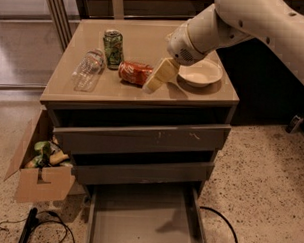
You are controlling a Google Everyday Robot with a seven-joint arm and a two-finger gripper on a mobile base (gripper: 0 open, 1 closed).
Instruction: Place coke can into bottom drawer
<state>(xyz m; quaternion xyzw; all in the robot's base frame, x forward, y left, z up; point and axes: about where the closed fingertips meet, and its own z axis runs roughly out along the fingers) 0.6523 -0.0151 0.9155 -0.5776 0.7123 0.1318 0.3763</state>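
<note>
Next, my gripper grabs the coke can's body, on the half nearer the white bowl (142,74).
The coke can (133,73) lies on its side on the cabinet top, red-orange with white lettering. My gripper (154,81) reaches down from the upper right on a white arm. Its cream fingers (161,75) sit at the can's right end, touching or nearly touching it. The bottom drawer (143,224) is pulled open at the foot of the cabinet, its grey floor bare. The two upper drawers stand slightly ajar.
A green patterned can (113,49) stands upright behind the coke can. A clear plastic bottle (88,68) lies to the left. A white bowl (200,73) sits at the right. A cardboard box (39,162) of items and cables rest on the floor at the left.
</note>
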